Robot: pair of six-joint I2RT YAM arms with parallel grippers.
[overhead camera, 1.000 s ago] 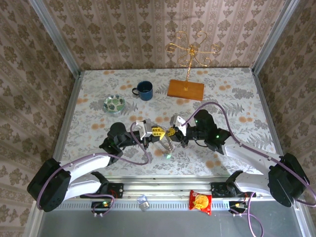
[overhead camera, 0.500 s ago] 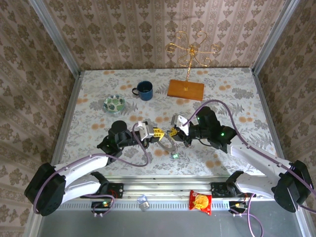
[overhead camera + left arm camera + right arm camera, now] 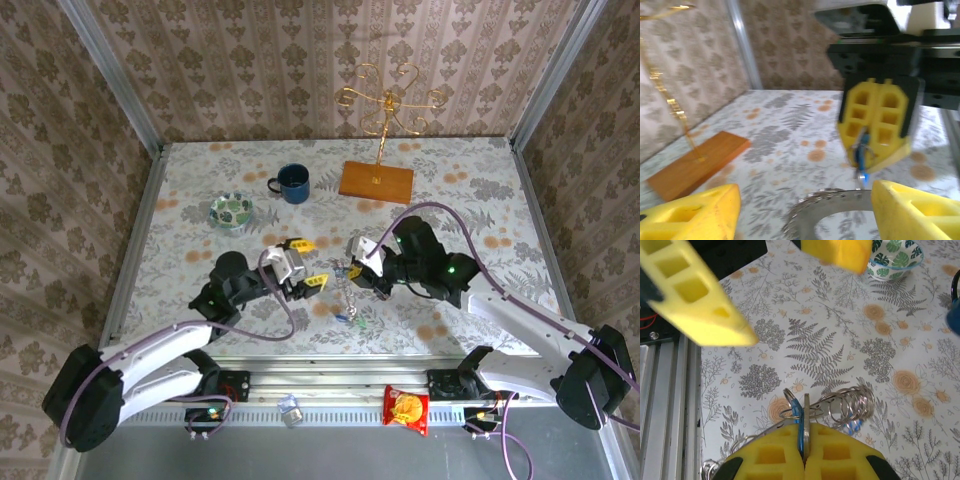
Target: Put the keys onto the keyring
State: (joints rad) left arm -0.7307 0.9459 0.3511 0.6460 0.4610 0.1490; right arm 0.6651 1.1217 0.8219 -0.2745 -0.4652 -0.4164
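Next, my right gripper lets go of the flat metal key on the tablecloth (image 3: 379,297) between the orange flowers near the front rail.
My right gripper (image 3: 352,272) is shut on a flat metal key with a blue tag (image 3: 803,426), held edge-on between its yellow pads (image 3: 840,455). The silvery keyring (image 3: 852,407) hangs from that key as a broad flat metal ring with small wire loops along its edge, above the table, with a blue tag and a green one dangling below it. My left gripper (image 3: 307,265) stands open just left of the ring, its yellow fingers (image 3: 692,215) wide apart. An arc of the keyring (image 3: 840,204) lies between them, close to the right finger, and whether they touch cannot be told.
At the back stand a gold wire stand on a wooden base (image 3: 376,180), a blue mug (image 3: 293,183) and a green-patterned dish (image 3: 231,210). A red snack packet (image 3: 406,408) lies on the front rail. The patterned tablecloth (image 3: 480,200) is walled on three sides.
My left gripper has opened, let go of the ring and drawn back a little to the left. The ring and keys now hang from the right gripper alone.
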